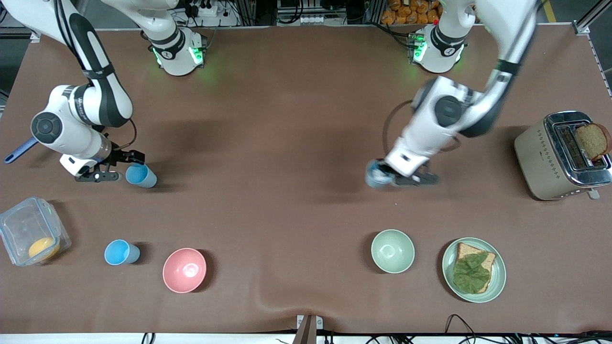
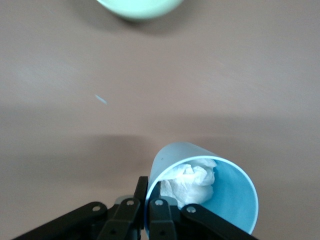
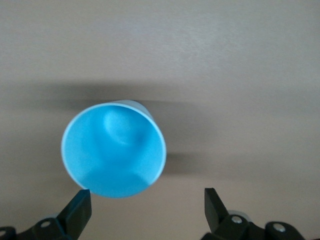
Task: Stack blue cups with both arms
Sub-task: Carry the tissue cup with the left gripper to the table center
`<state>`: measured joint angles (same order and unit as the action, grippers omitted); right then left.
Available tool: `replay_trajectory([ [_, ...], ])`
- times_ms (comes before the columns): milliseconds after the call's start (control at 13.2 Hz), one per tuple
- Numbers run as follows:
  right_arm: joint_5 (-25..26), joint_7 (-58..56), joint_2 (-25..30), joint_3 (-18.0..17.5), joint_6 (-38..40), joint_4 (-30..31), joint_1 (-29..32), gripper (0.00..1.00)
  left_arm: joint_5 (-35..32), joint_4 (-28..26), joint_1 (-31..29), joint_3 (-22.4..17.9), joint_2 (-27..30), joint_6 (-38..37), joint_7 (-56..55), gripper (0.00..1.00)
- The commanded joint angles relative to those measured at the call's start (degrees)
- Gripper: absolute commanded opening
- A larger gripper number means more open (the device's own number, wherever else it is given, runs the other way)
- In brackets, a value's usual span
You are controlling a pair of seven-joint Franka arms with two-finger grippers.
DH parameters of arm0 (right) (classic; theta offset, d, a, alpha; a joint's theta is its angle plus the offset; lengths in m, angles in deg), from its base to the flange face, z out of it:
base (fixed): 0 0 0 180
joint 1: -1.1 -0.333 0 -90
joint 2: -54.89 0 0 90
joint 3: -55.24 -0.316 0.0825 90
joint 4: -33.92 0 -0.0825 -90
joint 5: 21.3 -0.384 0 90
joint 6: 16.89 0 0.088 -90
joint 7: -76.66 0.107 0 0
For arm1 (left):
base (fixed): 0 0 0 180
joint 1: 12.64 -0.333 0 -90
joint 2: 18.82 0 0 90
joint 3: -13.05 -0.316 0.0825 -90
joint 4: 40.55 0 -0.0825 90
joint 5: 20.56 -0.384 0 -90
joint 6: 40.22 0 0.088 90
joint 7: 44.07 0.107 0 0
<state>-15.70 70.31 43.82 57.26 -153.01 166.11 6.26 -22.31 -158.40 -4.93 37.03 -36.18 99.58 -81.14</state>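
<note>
Next, I release the grey-blue cup with my left gripper on the bare middle of the table (image 1: pixel 304 152) between both arms.
My left gripper (image 1: pixel 389 179) is shut on the rim of the grey-blue cup (image 1: pixel 377 173) and holds it low over the middle of the table. In the left wrist view the fingers (image 2: pixel 150 192) pinch the cup's (image 2: pixel 225 200) wall, with a white scrap (image 2: pixel 192 182) inside. My right gripper (image 1: pixel 119 167) is open, right beside a bright blue cup (image 1: pixel 141 175) that stands on the table. In the right wrist view that cup (image 3: pixel 114 150) lies just ahead of the gripper (image 3: pixel 146 207), not between the fingers. A second bright blue cup (image 1: pixel 122 252) stands nearer the front camera.
Near the front edge stand a pink bowl (image 1: pixel 184 270), a pale green bowl (image 1: pixel 393 251) and a green plate (image 1: pixel 497 282) with bread and a leaf. A toaster (image 1: pixel 538 157) stands at the left arm's end, a clear box (image 1: pixel 19 224) at the right arm's end.
</note>
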Motion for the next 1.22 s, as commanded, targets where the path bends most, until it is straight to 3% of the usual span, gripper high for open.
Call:
replay_trajectory([
  [0, 0.7, -0.4, 0.9, 0.0, 0.7, -0.3, -0.6, 1.0, -0.9, 4.9, 7.5, -0.4, -4.3, -0.5, -10.4, 0.0],
  [304, 0.7, -0.4, 0.3, 0.0, -1.0, -0.3, -0.4, 1.0, -5.1, 11.7, 18.1, -1.7, -13.2, -0.5, -23.6, 0.0],
  [532, 0.7, -0.4, 0.3, 0.0, -1.9, -0.3, -0.3, 1.0, -11.9, 15.9, 21.1, -1.7, -19.4, -0.5, -32.0, 0.0],
  [684, 0.7, -0.4, 0.1, 0.0, -3.2, -0.3, -0.6, 1.0, -12.8, 17.2, 23.7, -2.4, -21.3, -0.5, -36.5, 0.0],
  [759, 0.7, -0.4, 0.0, 0.0, -3.5, -0.2, -0.6, 1.0, -12.8, 18.0, 23.6, -2.7, -21.3, -0.5, -37.1, 0.26],
  [835, 0.7, -0.4, 0.0, 0.0, -3.5, -0.1, -0.6, 1.0, -12.5, 18.2, 23.3, -2.7, -21.2, -0.5, -37.4, 0.66],
  [911, 0.7, -0.4, -0.1, 0.0, -3.5, -0.2, -0.5, 1.0, -12.8, 18.2, 23.2, -2.7, -20.8, -0.5, -38.2, 1.0],
  [1139, 0.5, 0.5, -1.7, 0.0, -3.8, -2.3, 0.6, 1.0, -12.8, 18.3, 22.1, -2.7, -16.1, -1.3, -38.3, 1.0],
])
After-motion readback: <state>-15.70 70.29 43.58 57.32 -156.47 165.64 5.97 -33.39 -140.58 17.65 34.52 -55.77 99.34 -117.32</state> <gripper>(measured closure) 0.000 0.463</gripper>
